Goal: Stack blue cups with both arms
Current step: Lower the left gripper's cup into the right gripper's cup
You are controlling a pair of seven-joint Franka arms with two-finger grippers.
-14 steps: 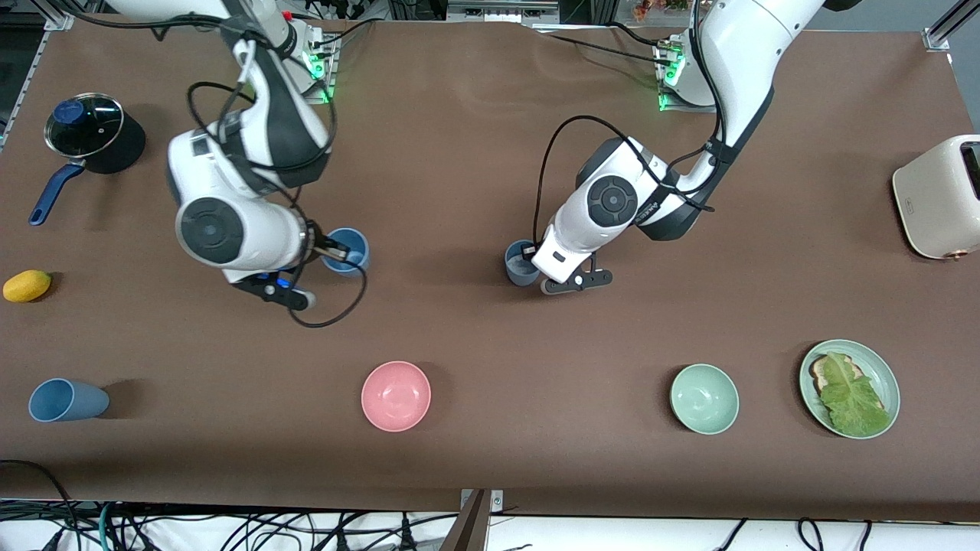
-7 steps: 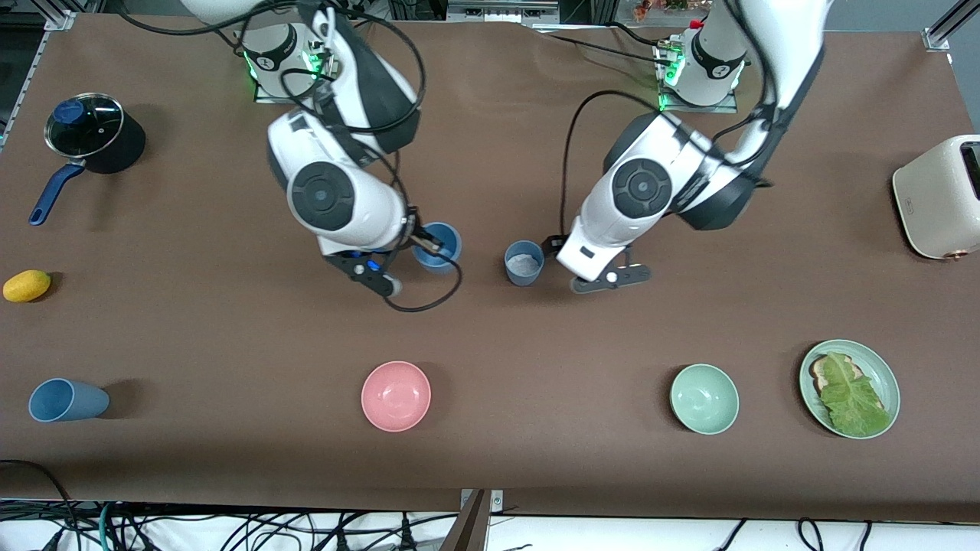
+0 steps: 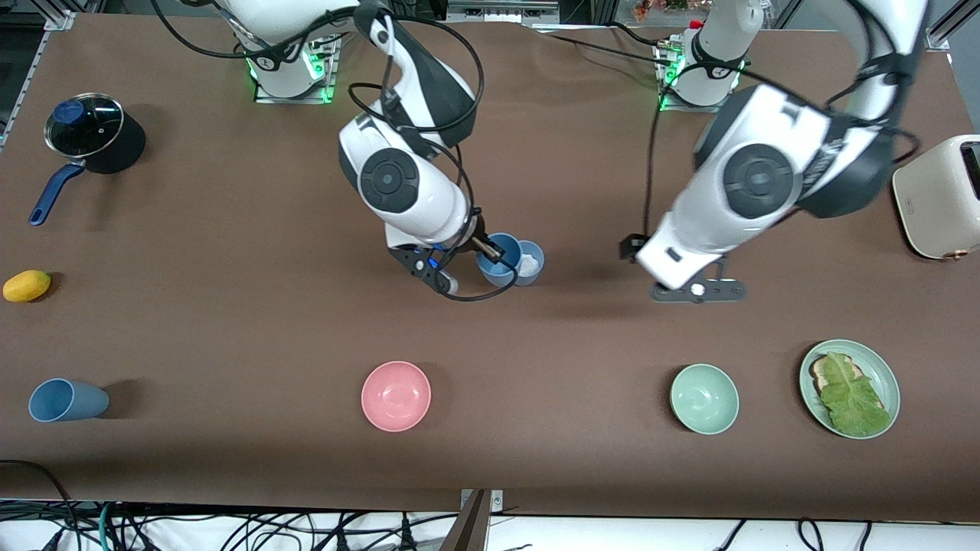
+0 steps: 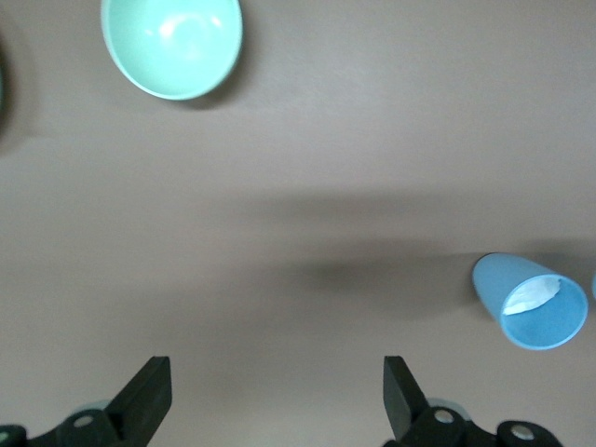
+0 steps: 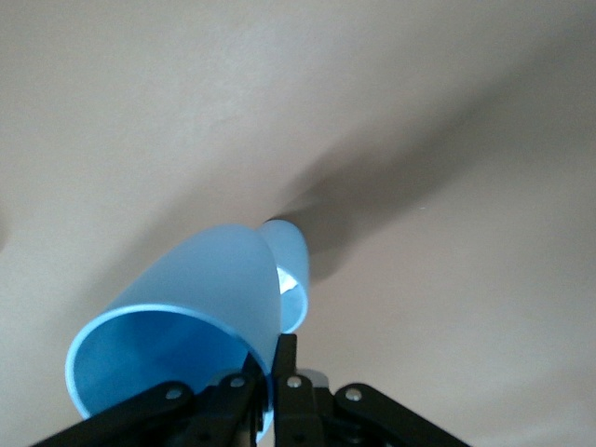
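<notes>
The blue cup in my right gripper, tilted partly over the standing one, will be let go inside the upright blue cup (image 3: pixel 527 258) (image 5: pixel 292 298) in the middle of the table.
My right gripper (image 3: pixel 490 249) is shut on the rim of a blue cup (image 3: pixel 496 264) and holds it tilted, partly over a second blue cup (image 3: pixel 531 262) that stands upright mid-table. In the right wrist view the fingers (image 5: pixel 284 358) pinch the held cup's wall (image 5: pixel 177 307), with the standing cup (image 5: pixel 291 265) just past it. My left gripper (image 3: pixel 632 249) is open and empty over bare table toward the left arm's end. It shows open in the left wrist view (image 4: pixel 275 400), with the standing cup (image 4: pixel 531 303) off to one side. A third blue cup (image 3: pixel 65 400) stands upright near the front edge at the right arm's end.
A pink bowl (image 3: pixel 396 396) and a pale green bowl (image 3: pixel 704 399) stand nearer the front camera. A green plate with toast and lettuce (image 3: pixel 884 375) and a cream toaster (image 3: pixel 940 197) are at the left arm's end. A lidded pot (image 3: pixel 93 134) and a yellow fruit (image 3: pixel 27 285) are at the right arm's end.
My right gripper carried its blue cup toward mid-table, up against the standing cup. My left gripper let go of the standing cup and drew away toward the left arm's end.
</notes>
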